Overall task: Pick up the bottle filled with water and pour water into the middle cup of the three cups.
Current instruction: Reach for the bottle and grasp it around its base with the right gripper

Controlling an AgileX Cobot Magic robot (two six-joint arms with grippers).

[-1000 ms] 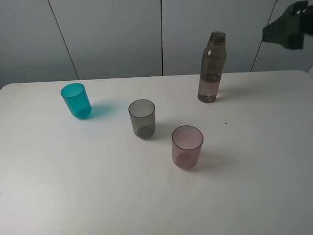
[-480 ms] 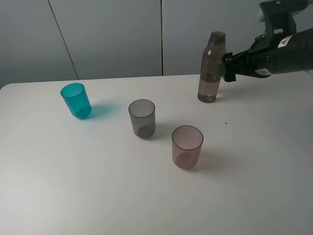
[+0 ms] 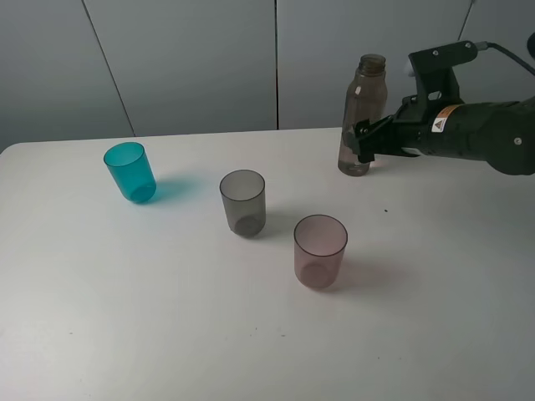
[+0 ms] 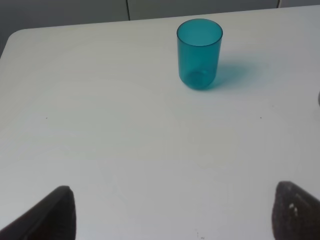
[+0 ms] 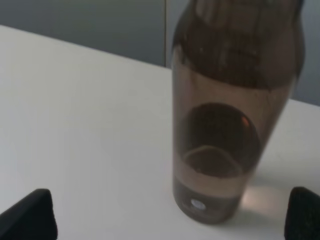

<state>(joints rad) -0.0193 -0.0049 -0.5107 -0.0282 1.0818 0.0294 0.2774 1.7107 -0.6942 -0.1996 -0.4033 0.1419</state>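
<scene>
The fingers of my right gripper need to close around the bottle's body [image 3: 360, 129] [image 5: 230, 97], a little below the middle of the bottle's height and well above its base.
The smoky brown-grey bottle [image 3: 361, 117] stands upright and uncapped at the back right of the white table [image 3: 100, 292], with water in its lower part. My right gripper [image 3: 364, 144] is open at the bottle's lower half, on its right side. In the right wrist view the bottle [image 5: 225, 125] stands close ahead, between the lines of the open right gripper's [image 5: 167, 222] two fingers, and is not gripped. The teal cup [image 3: 130, 171], the smoky grey middle cup [image 3: 243, 201] and the pink-mauve cup [image 3: 319, 251] stand upright in a diagonal row. My left gripper [image 4: 175, 215] is open and empty over bare table, facing the teal cup [image 4: 199, 53].
Grey wall panels [image 3: 192, 58] rise behind the table's far edge. The right arm [image 3: 476, 134] reaches in from the right above the table. The left arm does not show in the exterior view.
My right arm has come in from the upper right, moving left and down until its open gripper reached the bottle. The bottle and the cups have not moved.
</scene>
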